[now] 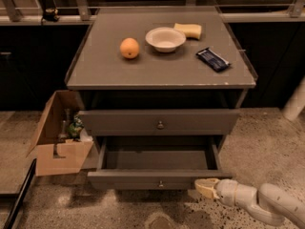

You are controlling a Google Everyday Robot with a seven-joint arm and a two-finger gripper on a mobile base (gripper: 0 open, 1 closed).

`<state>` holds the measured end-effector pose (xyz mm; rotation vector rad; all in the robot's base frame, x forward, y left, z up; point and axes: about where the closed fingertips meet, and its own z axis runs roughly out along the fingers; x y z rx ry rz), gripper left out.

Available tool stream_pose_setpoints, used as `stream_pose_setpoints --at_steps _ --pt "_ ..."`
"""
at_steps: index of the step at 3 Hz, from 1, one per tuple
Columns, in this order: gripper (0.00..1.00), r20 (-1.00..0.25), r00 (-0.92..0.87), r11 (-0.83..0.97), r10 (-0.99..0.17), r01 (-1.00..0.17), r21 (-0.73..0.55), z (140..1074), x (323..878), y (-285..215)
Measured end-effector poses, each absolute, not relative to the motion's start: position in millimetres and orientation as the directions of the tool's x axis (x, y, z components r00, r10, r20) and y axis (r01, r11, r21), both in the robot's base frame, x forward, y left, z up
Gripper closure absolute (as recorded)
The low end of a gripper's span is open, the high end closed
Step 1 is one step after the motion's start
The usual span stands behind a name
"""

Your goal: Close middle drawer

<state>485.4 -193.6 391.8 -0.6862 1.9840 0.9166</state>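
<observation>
The middle drawer, which is pulled out now, will be let go by my gripper once its front sits back in the grey cabinet point(160, 155) just below the top drawer.
The middle drawer point(143, 179) of the grey cabinet is pulled out, its inside empty, with a small round knob point(160, 183) at the centre of its flat front. The top drawer point(119, 122) above it is shut. My gripper point(205, 187) comes in from the lower right on a white arm. Its pale tip is at the right end of the middle drawer's front, touching it or nearly so. The lowest drawer front is out of view.
On the cabinet top point(95, 66) lie an orange point(129, 47), a white bowl point(165, 38), a yellow sponge point(188, 30) and a dark snack bar point(213, 59). An open cardboard box point(57, 137) with items stands on the floor at the left. A white post point(296, 101) stands at the right.
</observation>
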Motion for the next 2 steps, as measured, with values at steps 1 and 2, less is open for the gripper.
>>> stream_pose_setpoints --at_steps 1,2 --pt "1.00 -0.850 -0.510 0.586 -0.130 -0.731 0.350 392 484 -193" --pt "1.00 -0.854 -0.500 0.618 -0.146 -0.720 0.316 390 514 -198"
